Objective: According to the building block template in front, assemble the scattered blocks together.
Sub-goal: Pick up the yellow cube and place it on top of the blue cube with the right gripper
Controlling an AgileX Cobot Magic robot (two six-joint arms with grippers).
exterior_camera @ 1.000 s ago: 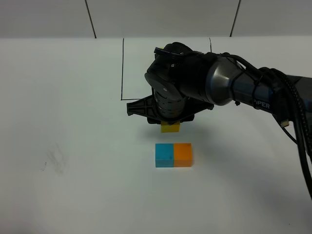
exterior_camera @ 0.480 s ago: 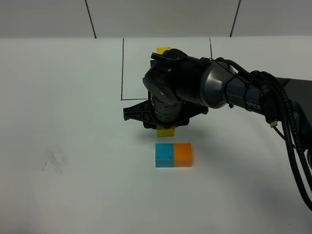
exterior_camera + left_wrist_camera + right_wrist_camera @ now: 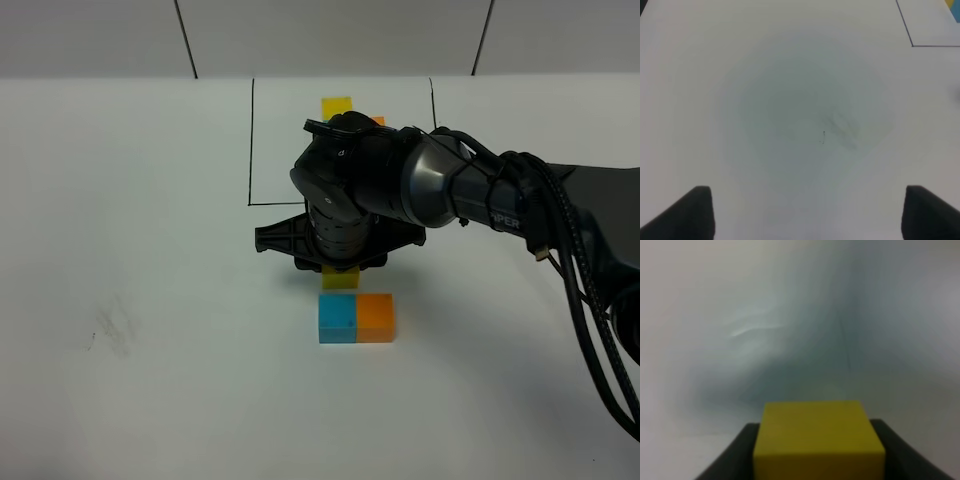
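Observation:
My right gripper is going to let go of the yellow cube on the table, snug against the back of the sky-blue cube [image 3: 340, 278]. The yellow cube is now held just behind it.
My right gripper [image 3: 340, 272] is shut on the loose yellow cube [image 3: 339, 279] and holds it just behind the sky-blue cube [image 3: 336, 318]. The sky-blue cube sits joined to the orange cube [image 3: 376, 317] on the white table. The right wrist view shows the yellow cube [image 3: 818, 440] between the dark fingers. The template lies inside the black drawn rectangle [image 3: 250, 150]; only its yellow cube [image 3: 336, 105] and a sliver of orange show behind the arm. My left gripper [image 3: 807, 210] is open and empty over bare table, out of the high view.
The right arm [image 3: 480, 190] stretches from the right edge across the template area. A faint smudge [image 3: 112, 330] marks the table at left. A corner of the black rectangle shows in the left wrist view [image 3: 912, 45].
My right gripper has moved left and down with the yellow cube, bringing it close behind the sky-blue cube. The template's yellow cube has come into view.

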